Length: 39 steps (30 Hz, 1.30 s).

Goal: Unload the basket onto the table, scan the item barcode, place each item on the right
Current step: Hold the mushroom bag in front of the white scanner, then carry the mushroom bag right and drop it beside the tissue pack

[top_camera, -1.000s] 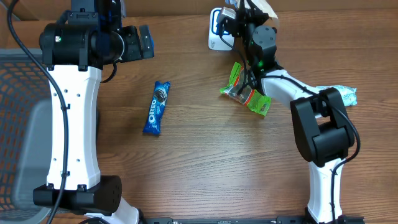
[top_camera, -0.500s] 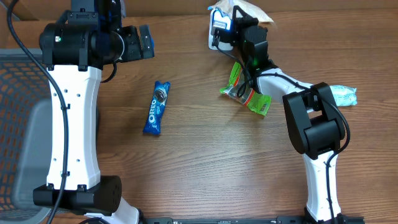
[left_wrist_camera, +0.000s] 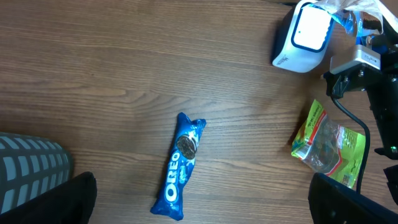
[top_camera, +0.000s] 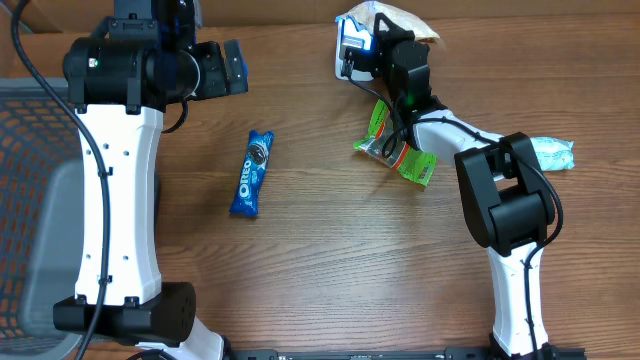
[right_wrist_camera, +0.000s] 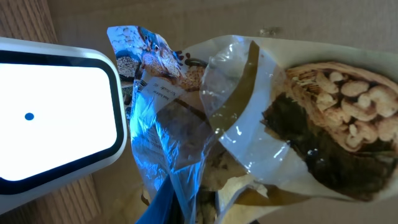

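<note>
I will use my right gripper to set the clear-and-cream mushroom packet down on the table (top_camera: 519, 107), just behind the pale blue packet.
A clear-and-cream mushroom packet (right_wrist_camera: 280, 124) hangs pinched in my right gripper (right_wrist_camera: 205, 208), which is shut on its crumpled lower edge. The packet's printed face is lit blue and sits right beside the white scanner (right_wrist_camera: 56, 118). From overhead, the right gripper (top_camera: 385, 48) holds the packet (top_camera: 398, 16) at the table's back edge, just right of the scanner (top_camera: 347, 55). My left gripper (top_camera: 235, 68) hovers high at the back left, open and empty. Its wrist view looks down on the scanner (left_wrist_camera: 308, 34) from afar.
A blue Oreo pack (top_camera: 252, 173) lies mid-table, below the left gripper (left_wrist_camera: 202, 208). A green snack bag (top_camera: 395, 150) lies under the right arm. A pale blue packet (top_camera: 555, 152) lies at the far right. A grey mesh basket (top_camera: 30, 200) stands off the left edge.
The right gripper lowered the mushroom packet, shifting it slightly left, then held still. The left arm has not moved.
</note>
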Motion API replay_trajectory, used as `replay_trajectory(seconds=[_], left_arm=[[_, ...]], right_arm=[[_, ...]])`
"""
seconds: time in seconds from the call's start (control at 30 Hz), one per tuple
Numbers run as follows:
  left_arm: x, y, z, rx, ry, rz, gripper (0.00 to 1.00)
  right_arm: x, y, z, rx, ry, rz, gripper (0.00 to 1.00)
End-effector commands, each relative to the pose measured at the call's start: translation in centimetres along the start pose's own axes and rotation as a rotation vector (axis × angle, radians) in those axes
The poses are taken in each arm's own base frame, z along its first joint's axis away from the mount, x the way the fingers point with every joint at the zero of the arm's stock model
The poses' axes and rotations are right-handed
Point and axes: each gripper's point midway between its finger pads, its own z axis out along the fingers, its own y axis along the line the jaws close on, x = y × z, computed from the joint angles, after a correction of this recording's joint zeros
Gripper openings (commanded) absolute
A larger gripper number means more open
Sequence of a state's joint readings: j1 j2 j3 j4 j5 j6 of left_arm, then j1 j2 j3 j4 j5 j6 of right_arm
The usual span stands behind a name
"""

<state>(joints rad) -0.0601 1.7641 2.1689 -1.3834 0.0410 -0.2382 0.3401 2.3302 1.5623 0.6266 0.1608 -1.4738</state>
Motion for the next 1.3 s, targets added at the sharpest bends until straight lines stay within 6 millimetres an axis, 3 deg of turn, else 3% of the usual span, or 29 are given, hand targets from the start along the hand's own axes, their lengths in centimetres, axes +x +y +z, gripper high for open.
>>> replay_trajectory(seconds=[0.0, 0.13, 0.27, 0.37, 0.4, 0.5, 0.6, 0.73, 0.83, 0.93, 1.0, 1.13, 1.23, 1.27], left_arm=[[-0.1, -0.4, 0.0, 0.008, -0.003, -0.015, 1.00], [-0.1, -0.4, 0.0, 0.008, -0.003, -0.015, 1.00], [-0.1, -0.4, 0.0, 0.008, -0.003, -0.015, 1.00], [-0.1, -0.4, 0.0, 0.008, -0.003, -0.015, 1.00], [-0.1, -0.4, 0.0, 0.008, -0.003, -0.015, 1.00], [-0.1, -0.4, 0.0, 0.008, -0.003, -0.015, 1.00], [-0.1, -0.4, 0.0, 0.008, -0.003, -0.015, 1.00], [-0.1, -0.4, 0.0, 0.008, -0.003, -0.015, 1.00], [-0.1, -0.4, 0.0, 0.008, -0.003, -0.015, 1.00], [-0.1, -0.4, 0.0, 0.008, -0.003, -0.015, 1.00], [-0.1, -0.4, 0.0, 0.008, -0.003, -0.015, 1.00], [-0.1, -0.4, 0.0, 0.008, -0.003, -0.015, 1.00], [-0.1, -0.4, 0.0, 0.008, -0.003, -0.015, 1.00], [-0.1, -0.4, 0.0, 0.008, -0.003, -0.015, 1.00]], right_arm=[[0.1, -1.7, 0.2, 0.039, 0.008, 0.004, 0.04], [0.6, -2.9, 0.0, 0.064, 0.044, -0.069, 0.04], [-0.4, -8.2, -1.4, 0.146, 0.031, -0.038, 0.04], [-0.7, -13.6, -3.6, 0.210, 0.070, 0.079, 0.04], [-0.9, -14.3, -4.2, 0.198, 0.082, 0.104, 0.04], [-1.6, -14.6, -6.1, 0.088, 0.122, 0.136, 0.04], [-3.1, -13.0, -9.0, -0.095, 0.129, 0.141, 0.04], [-5.9, -11.6, -12.4, -0.232, 0.124, 0.348, 0.04], [-8.4, -9.4, -14.7, -0.384, 0.075, 0.483, 0.04], [-11.6, -6.0, -18.0, -0.644, -0.054, 0.554, 0.04], [-13.3, -5.4, -20.0, -0.762, -0.124, 0.631, 0.04], [-15.7, -8.1, -23.8, -0.884, -0.190, 0.901, 0.04], [-13.7, -12.8, -25.5, -0.813, -0.077, 1.216, 0.04], [-11.7, -14.5, -25.9, -0.753, -0.030, 1.286, 0.04]])
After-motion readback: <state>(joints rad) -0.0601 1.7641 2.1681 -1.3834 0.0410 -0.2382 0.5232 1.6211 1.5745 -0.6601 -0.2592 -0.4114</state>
